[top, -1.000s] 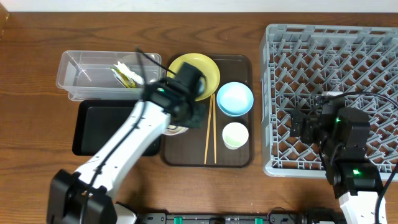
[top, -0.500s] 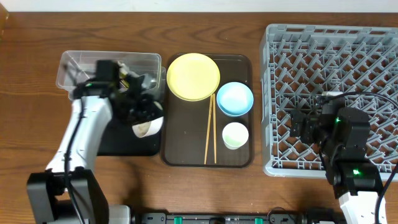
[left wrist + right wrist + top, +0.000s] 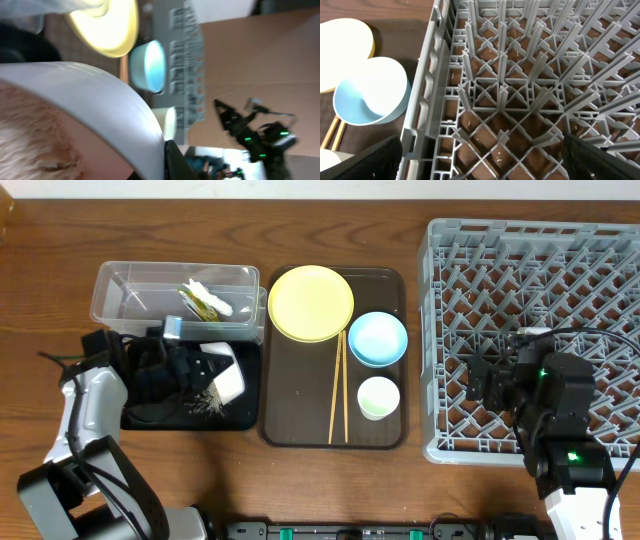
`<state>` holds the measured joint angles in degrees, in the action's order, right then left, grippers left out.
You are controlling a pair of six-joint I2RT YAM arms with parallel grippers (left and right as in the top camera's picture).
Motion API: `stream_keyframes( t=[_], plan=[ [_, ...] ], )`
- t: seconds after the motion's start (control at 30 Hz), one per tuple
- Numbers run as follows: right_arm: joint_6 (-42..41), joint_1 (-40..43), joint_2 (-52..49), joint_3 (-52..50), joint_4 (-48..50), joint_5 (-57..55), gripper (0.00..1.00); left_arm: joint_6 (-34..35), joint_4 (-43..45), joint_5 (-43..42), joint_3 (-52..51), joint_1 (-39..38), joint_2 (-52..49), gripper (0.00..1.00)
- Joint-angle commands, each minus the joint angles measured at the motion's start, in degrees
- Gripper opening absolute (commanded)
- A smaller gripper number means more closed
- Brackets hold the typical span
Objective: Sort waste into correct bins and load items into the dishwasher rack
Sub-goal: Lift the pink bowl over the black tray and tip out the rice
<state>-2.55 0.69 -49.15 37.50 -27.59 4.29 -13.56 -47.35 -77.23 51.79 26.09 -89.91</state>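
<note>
Next, my left gripper lets go of the white bowl on the brown tray's bare patch (image 3: 298, 371) next to the chopsticks, near the yellow plate.
My left gripper (image 3: 207, 368) is shut on the rim of the white bowl (image 3: 228, 371), which is tipped on its side over the shallow black tray (image 3: 140, 416). Loose rice grains (image 3: 206, 403) lie on that tray below the bowl. In the left wrist view the white bowl (image 3: 75, 105) fills the lower left of the frame, with a finger (image 3: 174, 161) against its rim. The green-and-orange wrapper (image 3: 204, 301) lies in the clear tub (image 3: 120, 292). The yellow plate (image 3: 311, 302), light blue bowl (image 3: 377, 338), pale cup (image 3: 378, 397) and chopsticks (image 3: 337, 395) rest on the brown tray. My right gripper (image 3: 485, 167) is open over the grey rack (image 3: 540, 250).
The brown serving tray (image 3: 290, 420) sits between the bins and the rack. The rack (image 3: 520, 90) has upright pegs right under my right gripper. The light blue bowl (image 3: 370, 97) shows beside the rack's left wall. Cables trail off both arms.
My left arm carried the white bowl left from the brown tray to the black tray and tipped it. Rice grains now lie on the black tray. The right arm has not moved.
</note>
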Motion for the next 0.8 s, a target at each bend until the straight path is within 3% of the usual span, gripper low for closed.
stream_keyframes(
  t=[0.0,0.23,0.6,0.77],
  plan=[
    [-0.59,-0.55,0.0,1.33,-0.31,0.24,0.99,-1.14,-0.13,-10.27,-0.52,1.64,-0.33,0.06],
    [-0.59,-0.55,0.0,1.33,-0.5,0.24,0.99,2.05,0.07,-12.87,-0.52,2.25,-0.33,0.06],
    [-0.59,-0.55,0.0,1.33,-0.52,0.24,0.99,20.81,0.11,-12.87,-0.52,3.89,-0.33,0.06],
    [-0.59,-0.55,0.0,1.33,-0.52,0.24,0.99,21.27,1.7,-12.9,-0.52,6.19,-0.33,0.06]
  ],
)
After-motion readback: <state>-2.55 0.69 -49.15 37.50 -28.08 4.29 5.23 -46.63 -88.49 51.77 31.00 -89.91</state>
